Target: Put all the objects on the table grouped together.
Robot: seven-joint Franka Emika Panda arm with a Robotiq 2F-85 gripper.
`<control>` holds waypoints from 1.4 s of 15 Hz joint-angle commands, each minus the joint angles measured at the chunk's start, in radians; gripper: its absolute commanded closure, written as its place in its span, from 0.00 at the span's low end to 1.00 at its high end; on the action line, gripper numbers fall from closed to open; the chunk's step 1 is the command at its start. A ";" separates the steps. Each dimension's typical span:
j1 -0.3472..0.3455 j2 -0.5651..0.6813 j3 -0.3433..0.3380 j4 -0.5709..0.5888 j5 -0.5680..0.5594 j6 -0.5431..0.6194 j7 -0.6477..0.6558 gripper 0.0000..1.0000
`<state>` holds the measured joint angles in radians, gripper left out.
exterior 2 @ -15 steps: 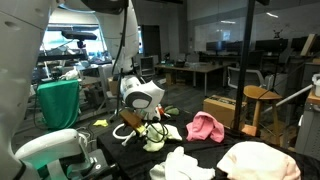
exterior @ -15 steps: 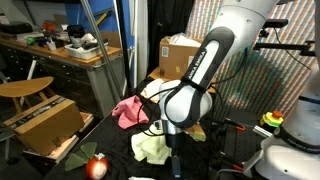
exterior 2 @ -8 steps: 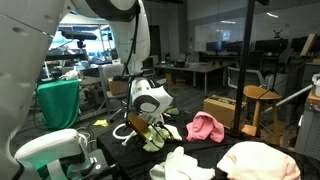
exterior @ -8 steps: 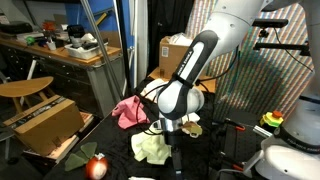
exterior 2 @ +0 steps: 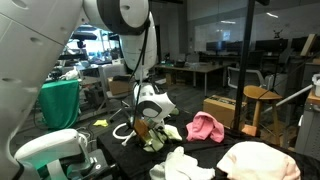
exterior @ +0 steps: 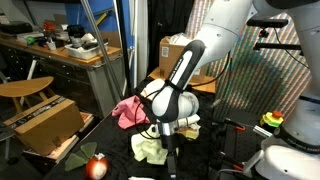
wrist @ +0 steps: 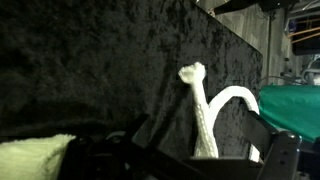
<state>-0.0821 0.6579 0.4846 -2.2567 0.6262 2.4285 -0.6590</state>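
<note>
The robot's gripper should close on the white rope close to its thick end [exterior: 150, 178] [wrist: 203, 122], where the rope's loop begins beside it.
My gripper [wrist: 200, 152] is open and low over the black-covered table [wrist: 90, 60]. A white rope [wrist: 204, 110] lies between its fingers, which stand apart on either side without touching it. In both exterior views the gripper [exterior: 168, 133] [exterior 2: 143, 130] is next to a yellow-green cloth [exterior: 150, 149] [exterior 2: 160, 136], whose edge shows in the wrist view [wrist: 30, 155]. A pink cloth [exterior: 127, 110] [exterior 2: 205, 125] lies further along the table. A white cloth [exterior 2: 185, 165] lies near the table's edge. A red round object [exterior: 97, 166] sits at a corner.
A cardboard box [exterior: 45, 120] and a wooden stool [exterior: 28, 88] stand beside the table. Another box [exterior: 178, 52] is behind it. A large pale cloth [exterior 2: 262, 160] lies at one end. A green draped thing [exterior 2: 58, 104] stands close to the table.
The arm has swung down and in toward the yellow-green cloth, bringing the gripper lower over the rope.
</note>
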 commanded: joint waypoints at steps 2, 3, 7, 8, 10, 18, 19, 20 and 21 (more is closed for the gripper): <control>-0.007 0.054 0.000 0.063 0.058 -0.037 -0.039 0.00; -0.008 0.056 0.001 0.069 0.068 -0.046 -0.044 0.00; -0.003 0.063 -0.011 0.089 0.101 -0.092 -0.057 0.00; 0.000 0.063 -0.016 0.094 0.106 -0.101 -0.056 0.00; 0.004 0.056 -0.027 0.098 0.109 -0.125 -0.053 0.00; 0.045 0.052 -0.042 0.099 0.135 -0.151 -0.039 0.00; 0.051 0.054 -0.042 0.101 0.139 -0.153 -0.039 0.00; 0.058 0.054 -0.041 0.102 0.141 -0.154 -0.038 0.00; 0.066 0.054 -0.040 0.103 0.144 -0.154 -0.036 0.00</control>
<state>-0.0503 0.7011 0.4545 -2.1780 0.7374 2.2999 -0.6867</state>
